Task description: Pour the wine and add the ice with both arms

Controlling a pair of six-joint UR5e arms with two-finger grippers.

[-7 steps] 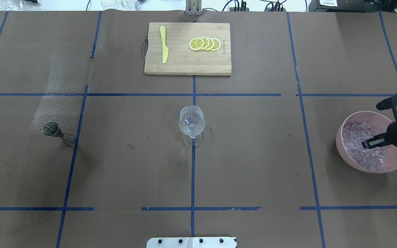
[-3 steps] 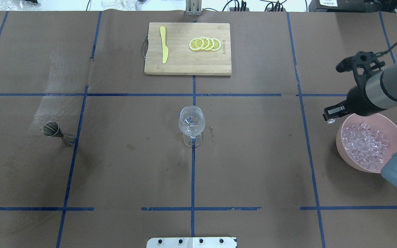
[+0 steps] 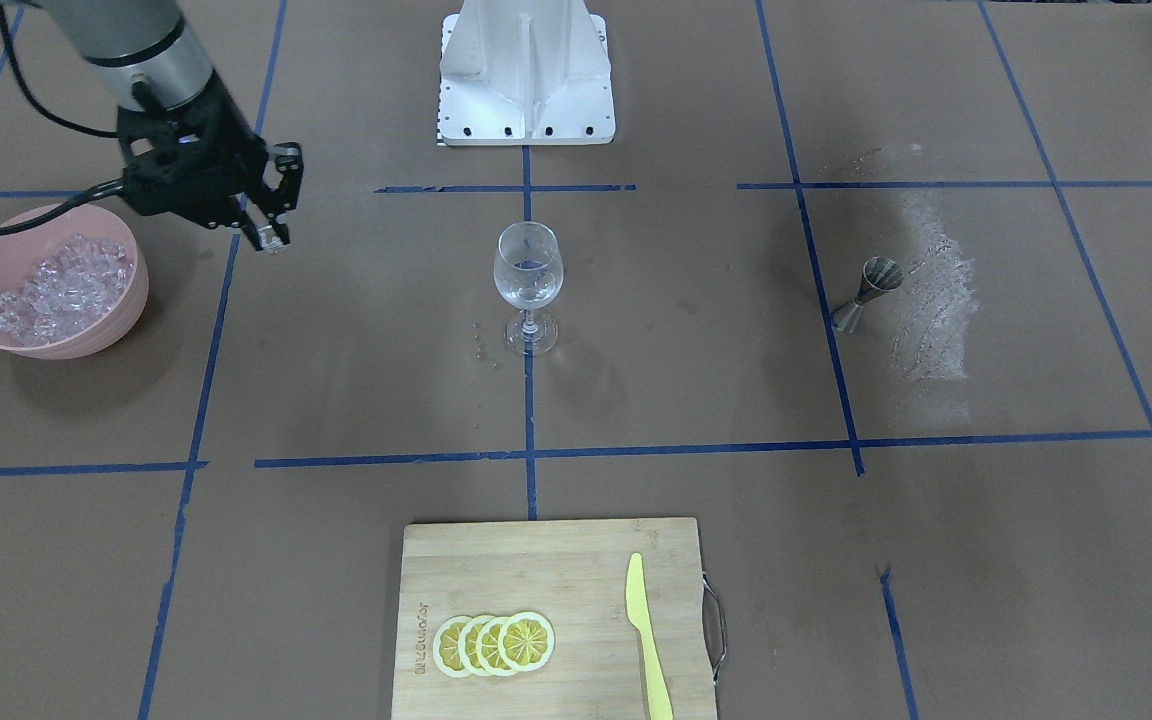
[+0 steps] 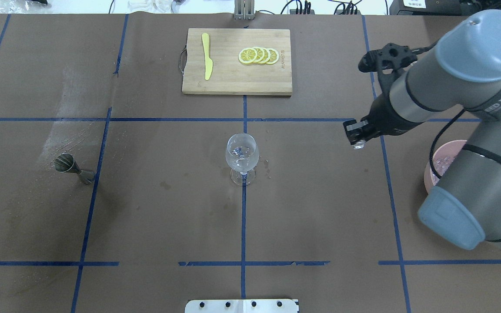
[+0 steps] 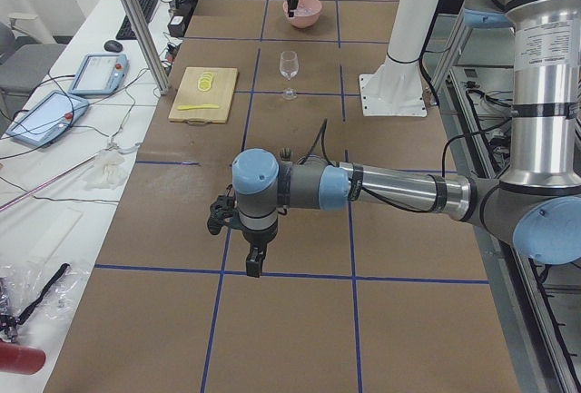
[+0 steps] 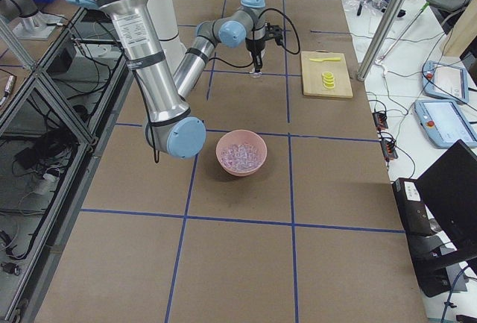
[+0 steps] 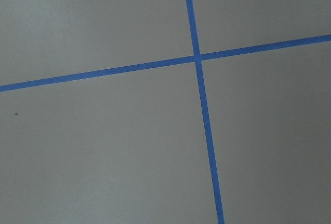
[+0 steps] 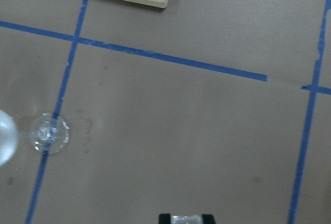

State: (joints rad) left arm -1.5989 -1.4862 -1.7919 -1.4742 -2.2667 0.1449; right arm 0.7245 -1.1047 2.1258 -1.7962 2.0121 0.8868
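Note:
My right gripper is going to release the ice cube in the clear wine inside the upright glass [image 3: 529, 278] [image 8: 6, 138].
My right gripper [image 4: 357, 140] is shut on a small clear ice cube [image 4: 358, 146]. It hangs above the table between the pink bowl [image 3: 86, 338] of ice [image 3: 56, 275] and the wine glass [image 4: 242, 157]. It also shows in the front view [image 3: 271, 238], and its fingertips pinch the cube at the bottom edge of the right wrist view [image 8: 186, 219]. The upright glass [image 3: 528, 275] holds a little clear wine [image 3: 528, 290]. My left gripper [image 5: 254, 261] shows only in the exterior left view, low over bare table. I cannot tell whether it is open or shut.
A steel jigger [image 4: 74, 168] stands at the left beside a white smear [image 4: 65, 130]. A cutting board [image 4: 237, 76] with lemon slices [image 4: 259, 55] and a yellow knife [image 4: 207, 56] lies at the far edge. My right arm covers most of the bowl [image 4: 448, 148]. The white base block [image 3: 526, 70] is in front of the glass, at the near edge.
My right gripper has risen out of the pink bowl and moved left, towards the glass, with an ice cube in it. Nothing else has moved.

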